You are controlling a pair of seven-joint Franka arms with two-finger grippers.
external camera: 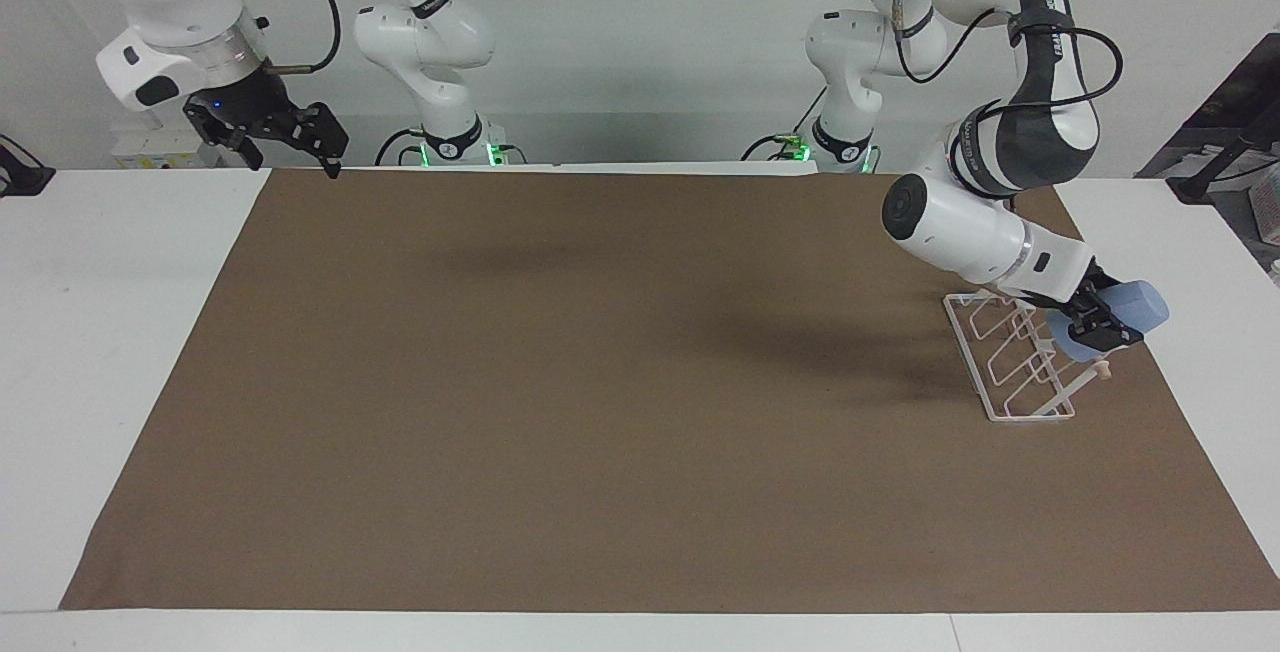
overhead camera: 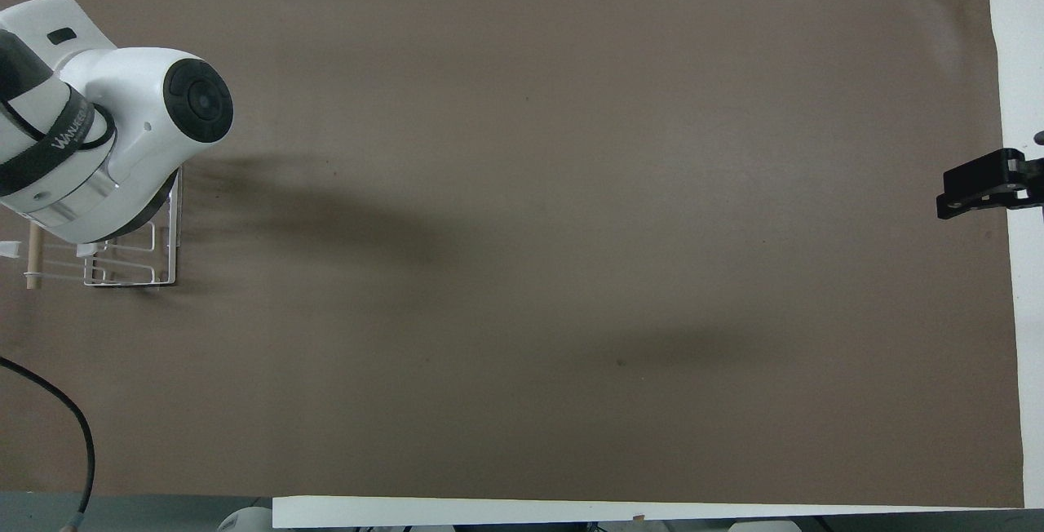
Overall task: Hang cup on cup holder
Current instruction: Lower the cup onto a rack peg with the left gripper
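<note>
My left gripper needs to let go of the light blue cup on the upper end of the white wire cup holder (overhead camera: 117, 151).
The light blue cup (external camera: 1128, 317) is held tilted in my left gripper (external camera: 1098, 324), which is shut on it just over the upper end of the white wire cup holder (external camera: 1008, 360) at the left arm's end of the mat. The holder's wooden rod tip (external camera: 1103, 370) shows below the cup. In the overhead view the left arm covers the cup and the gripper; only part of the cup holder (overhead camera: 134, 259) shows. My right gripper (external camera: 305, 139) waits raised over the middle of the mat's side edge; it also shows in the overhead view (overhead camera: 983, 193).
A brown mat (external camera: 620, 382) covers most of the white table (external camera: 100, 312). A black cable (overhead camera: 57, 418) hangs from the left arm above the mat's corner near the arm's base.
</note>
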